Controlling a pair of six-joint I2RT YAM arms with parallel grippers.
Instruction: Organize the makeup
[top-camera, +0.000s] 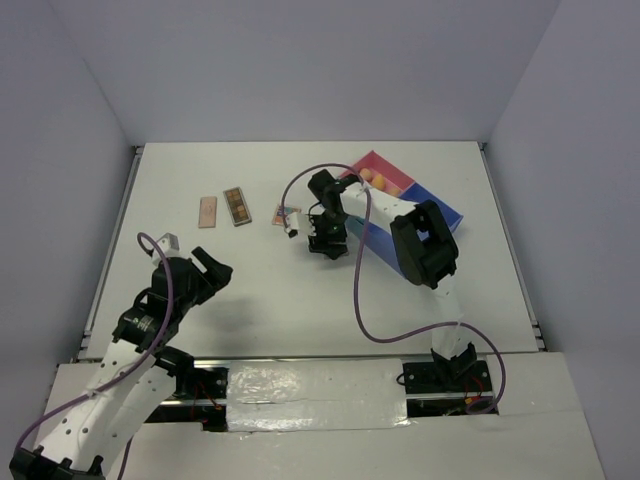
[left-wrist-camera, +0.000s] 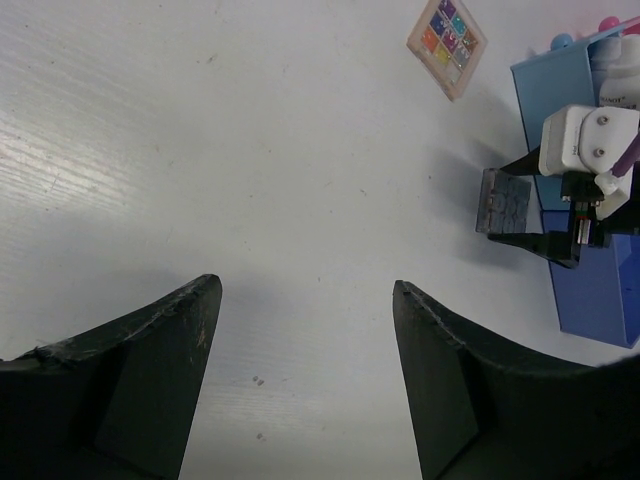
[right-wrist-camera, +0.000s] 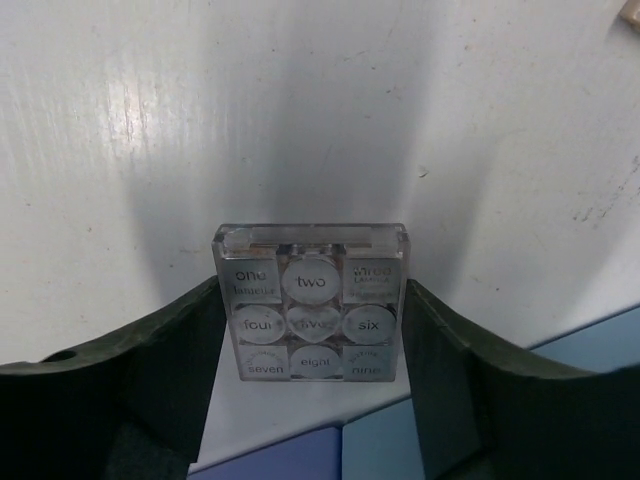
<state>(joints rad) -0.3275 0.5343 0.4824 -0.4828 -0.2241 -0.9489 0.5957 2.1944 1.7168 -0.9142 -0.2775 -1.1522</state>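
My right gripper has the grey palette, held low beside the pink-and-blue tray. Next, I put it down in the middle of the tray's dark blue compartment (top-camera: 411, 225).
My right gripper (top-camera: 325, 240) is shut on a grey palette (right-wrist-camera: 311, 300) with numbered pans, held face up low over the table beside the pink-and-blue tray (top-camera: 447, 213). The palette also shows in the left wrist view (left-wrist-camera: 505, 200). A multicoloured palette (top-camera: 286, 214) lies just left of that gripper and shows in the left wrist view (left-wrist-camera: 447, 35). A brown palette (top-camera: 237, 206) and a peach palette (top-camera: 207, 211) lie further left. Tan sponges (top-camera: 372, 180) sit in the tray's pink part. My left gripper (top-camera: 205, 270) is open and empty over bare table (left-wrist-camera: 305, 285).
The tray's blue wall (left-wrist-camera: 580, 290) stands just right of the held palette, and its blue rim (right-wrist-camera: 450, 430) shows under the right fingers. The right arm's purple cable (top-camera: 360, 300) loops over the table. Grey walls enclose the table on three sides.
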